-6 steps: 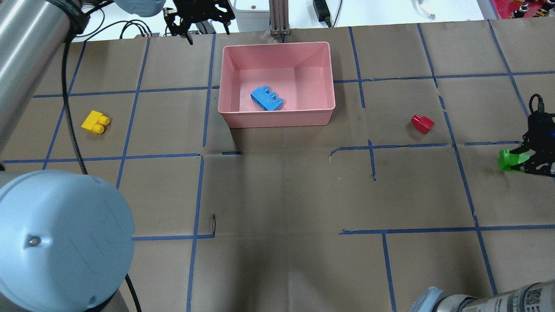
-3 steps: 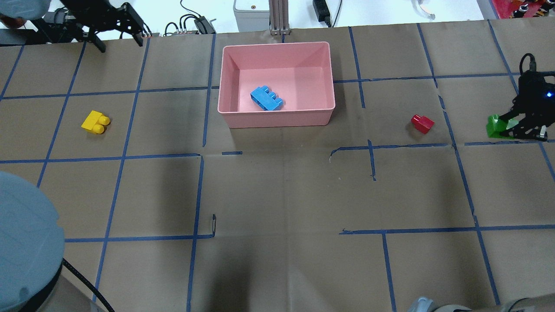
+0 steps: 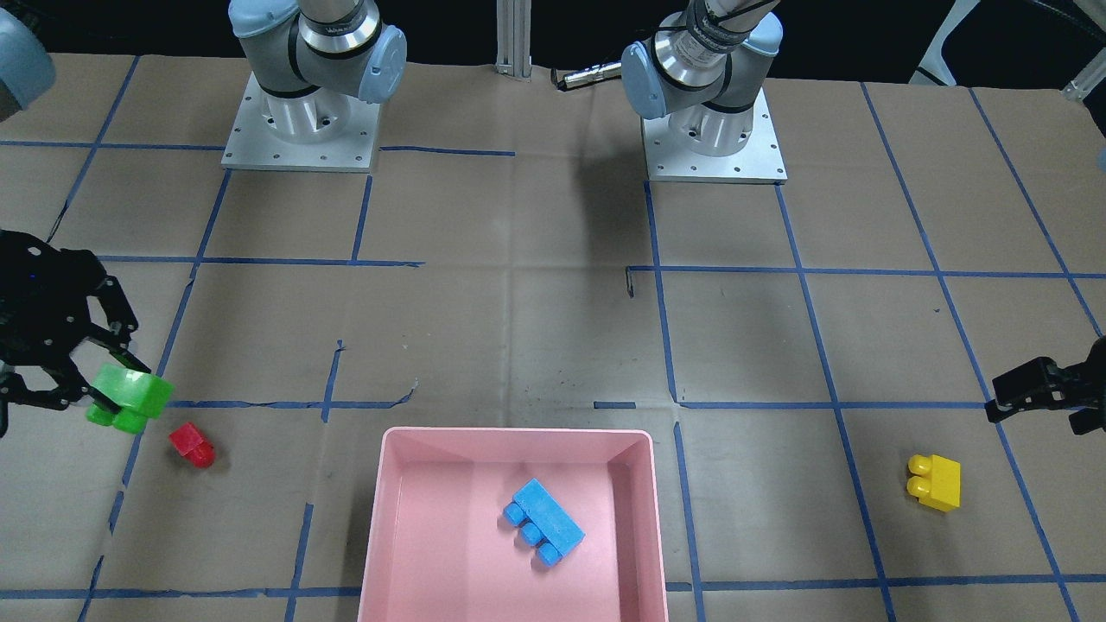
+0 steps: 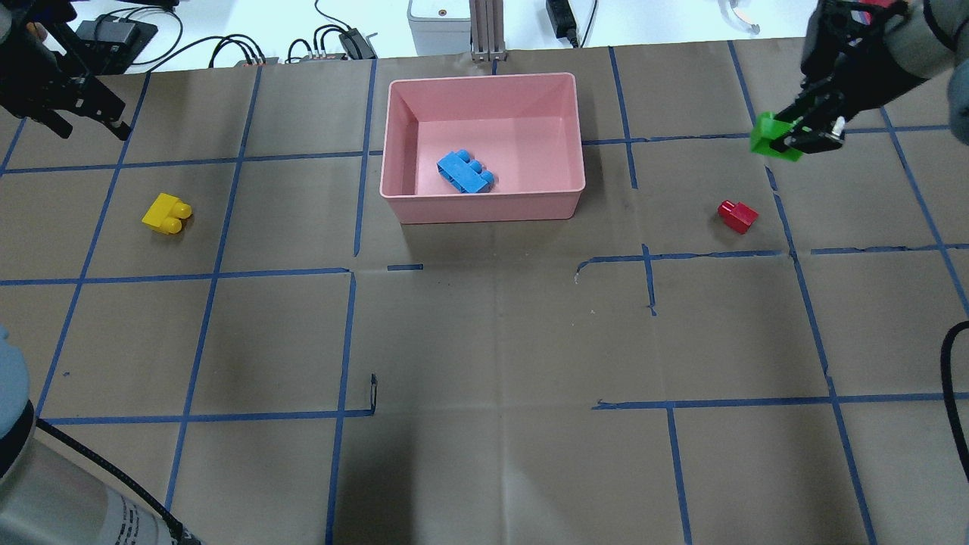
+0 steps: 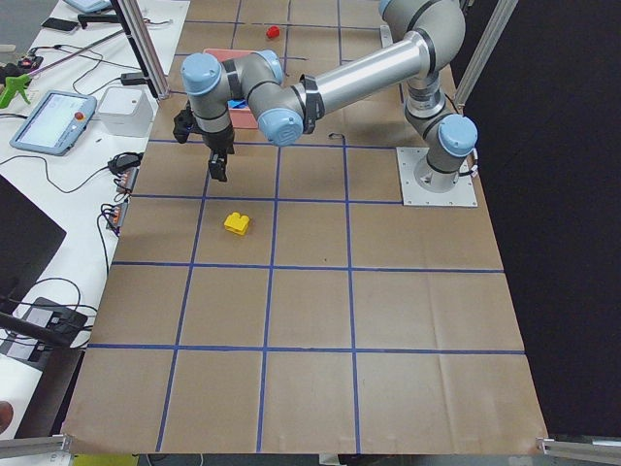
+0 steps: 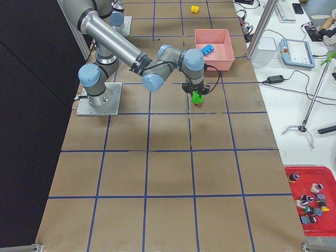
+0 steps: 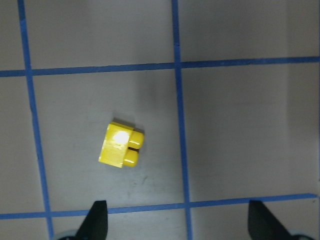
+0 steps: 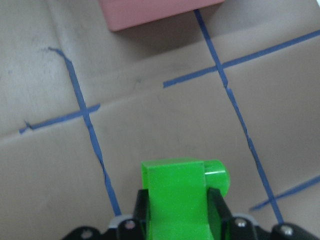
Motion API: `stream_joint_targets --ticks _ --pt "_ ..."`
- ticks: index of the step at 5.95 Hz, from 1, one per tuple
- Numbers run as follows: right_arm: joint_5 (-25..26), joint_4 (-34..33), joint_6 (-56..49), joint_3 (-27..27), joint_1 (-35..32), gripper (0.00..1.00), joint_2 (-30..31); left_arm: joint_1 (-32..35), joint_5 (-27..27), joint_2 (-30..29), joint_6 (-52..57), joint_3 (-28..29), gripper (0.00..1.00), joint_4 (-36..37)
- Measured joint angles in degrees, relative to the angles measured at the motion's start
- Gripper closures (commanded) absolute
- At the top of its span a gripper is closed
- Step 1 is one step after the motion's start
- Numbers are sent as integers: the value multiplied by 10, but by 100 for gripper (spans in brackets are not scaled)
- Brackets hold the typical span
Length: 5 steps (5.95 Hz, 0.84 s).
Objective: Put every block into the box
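My left gripper grabs the yellow block next, squeezing between the block's round knobs point(image 3: 918, 476) point(image 7: 134, 148) and the flat side behind them.
My right gripper point(image 4: 791, 140) is shut on the green block point(image 4: 771, 141) and holds it in the air, to the right of the pink box point(image 4: 484, 206). The right wrist view shows the green block point(image 8: 177, 195) between the fingers and a corner of the box point(image 8: 150, 12) ahead. The red block point(image 4: 738, 216) lies on the table near it. The light-blue block point(image 4: 465, 172) lies inside the box. My left gripper point(image 4: 85, 125) is open and empty, beyond the yellow block point(image 4: 166, 214). The left wrist view shows the yellow block point(image 7: 121, 145) below its open gripper point(image 7: 178, 220).
Brown paper with a blue tape grid covers the table. Cables and small devices point(image 4: 341, 42) and a metal post point(image 4: 486, 30) stand past the far edge behind the box. The two arm bases point(image 3: 298, 130) sit at the robot's side.
My right gripper has carried the green block up, away from the robot and left toward the box. My left gripper has swung left from behind the box to above the yellow block's area.
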<state>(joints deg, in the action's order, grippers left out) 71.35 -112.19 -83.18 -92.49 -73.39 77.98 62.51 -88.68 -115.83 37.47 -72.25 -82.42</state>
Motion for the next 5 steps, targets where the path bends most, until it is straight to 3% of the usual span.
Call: stream_joint_targets --ticks 3,4,5 --pt "1 -32 315 162 -195 95 -128 -11 -4 -75 107 -9 0 55" --pt "14 -47 378 205 -236 59 -176 -11 -4 -95 129 -39 0 114" --pt "29 -60 417 226 -259 1 -207 -11 -4 -103 139 -90 0 199"
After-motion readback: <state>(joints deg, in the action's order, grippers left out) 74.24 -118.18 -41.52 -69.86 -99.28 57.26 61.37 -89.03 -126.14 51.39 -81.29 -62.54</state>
